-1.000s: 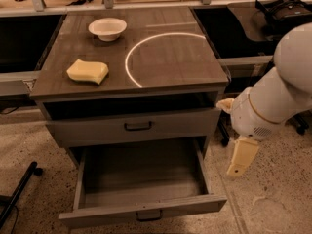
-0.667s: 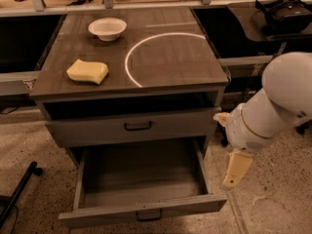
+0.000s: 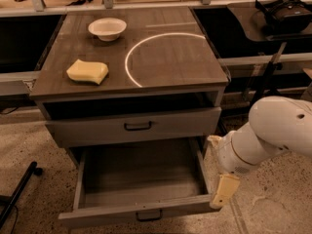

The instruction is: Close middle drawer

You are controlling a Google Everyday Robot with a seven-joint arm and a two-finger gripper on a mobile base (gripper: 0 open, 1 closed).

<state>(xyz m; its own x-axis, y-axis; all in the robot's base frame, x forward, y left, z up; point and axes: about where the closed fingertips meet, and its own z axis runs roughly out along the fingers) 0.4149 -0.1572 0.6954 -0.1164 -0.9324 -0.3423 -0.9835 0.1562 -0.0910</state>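
Observation:
Next, I close my gripper at the front panel's corner (image 3: 205, 206) of the middle drawer, nearest the white arm.
The middle drawer (image 3: 141, 213) is pulled far out of the grey-brown cabinet. Its deep plain box is empty, and a small dark bar handle (image 3: 148, 215) sits on its shallow front panel. The taller-fronted drawer (image 3: 136, 126) above it is nearly shut. My gripper (image 3: 222, 193) hangs from the white arm (image 3: 265, 135). It points down at the right front corner of the open drawer, close to or touching its front edge.
On the cabinet top (image 3: 170, 57) lie a white bowl (image 3: 107, 29) and a yellow sponge (image 3: 87, 71), beside a white ring mark. Dark desks stand left and right, with a headset (image 3: 285, 11) at the back right. A black leg (image 3: 17, 191) lies on the floor at left.
My arm has moved left and down, bringing the gripper from beside the cabinet to the open drawer's right front corner. The drawer stays pulled out about as far as before.

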